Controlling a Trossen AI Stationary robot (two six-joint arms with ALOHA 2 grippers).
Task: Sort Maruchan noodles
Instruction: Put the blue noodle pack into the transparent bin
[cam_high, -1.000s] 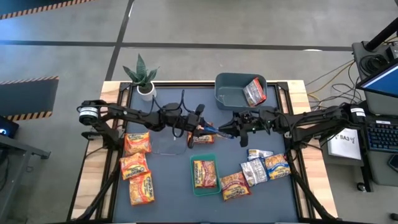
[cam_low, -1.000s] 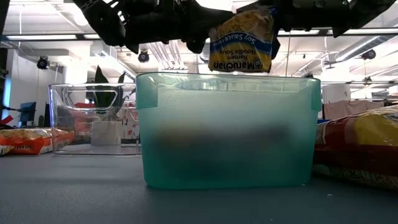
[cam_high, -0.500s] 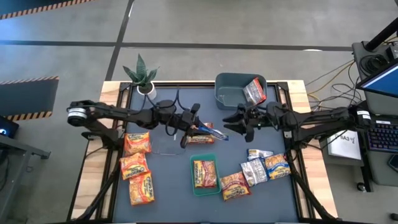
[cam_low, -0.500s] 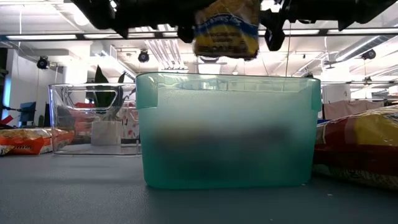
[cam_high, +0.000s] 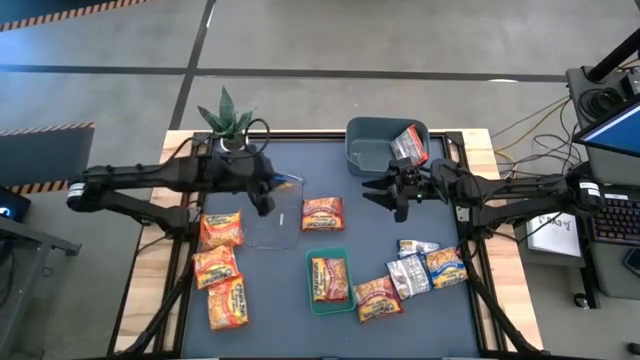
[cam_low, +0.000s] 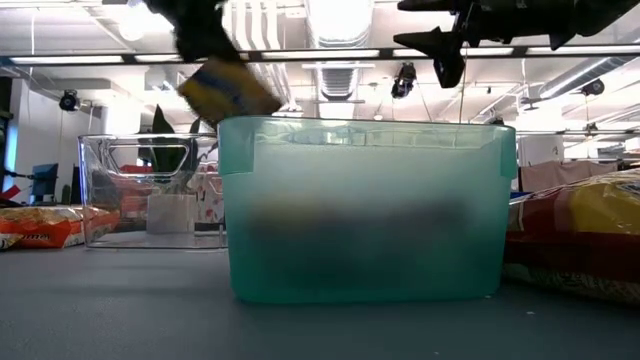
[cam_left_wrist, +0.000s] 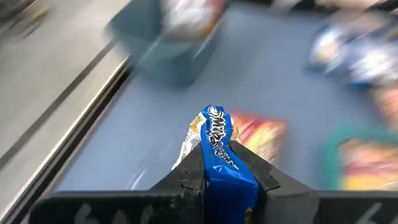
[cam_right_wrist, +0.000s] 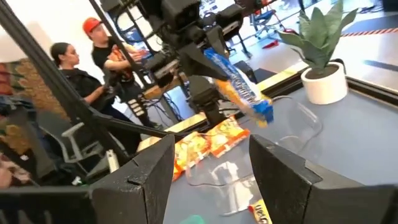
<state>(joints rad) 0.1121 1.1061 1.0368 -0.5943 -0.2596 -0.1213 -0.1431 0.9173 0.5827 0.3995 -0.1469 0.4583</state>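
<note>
Next, my left gripper drops its hold on the blue-and-yellow packet inside the far end of the clear bin (cam_high: 284, 184). The packet is now held above that bin.
My left gripper (cam_high: 270, 189) is shut on a blue-and-yellow Maruchan noodle packet (cam_high: 287, 182) above the clear bin (cam_high: 272, 228); the packet (cam_low: 228, 90) shows high in the low view. My right gripper (cam_high: 384, 196) stands open and empty near the grey-blue bin (cam_high: 372, 150), which holds a silver packet (cam_high: 410, 146). An orange packet (cam_high: 322, 213) lies flat on the mat. Another orange packet (cam_high: 329, 277) lies in the green tray (cam_high: 309, 292). Three orange packets (cam_high: 221, 266) lie at the left. Several mixed packets (cam_high: 420, 270) lie at the right. My left gripper pinches one end of the blue-and-yellow packet (cam_left_wrist: 219, 167) between its two fingers (cam_left_wrist: 260, 175). The fingers slant down from the table's left. The packet sticks out beyond them, crumpled, lifted clear over the clear bin; its free end (cam_right_wrist: 261, 111) droops.
A potted plant (cam_high: 230, 120) stands at the far left corner, close behind my left arm. The teal tray's wall (cam_low: 365, 210) fills the low view. People stand beyond the table's left side (cam_right_wrist: 93, 56). Bare mat lies in the middle far part (cam_high: 320, 165).
My right gripper has opened and let go of the blue-and-yellow packet, then drawn back a little toward the table's right. My left gripper, still shut on the packet, has carried it toward the table's left and up, tipping its wrist, to above the clear bin.
</note>
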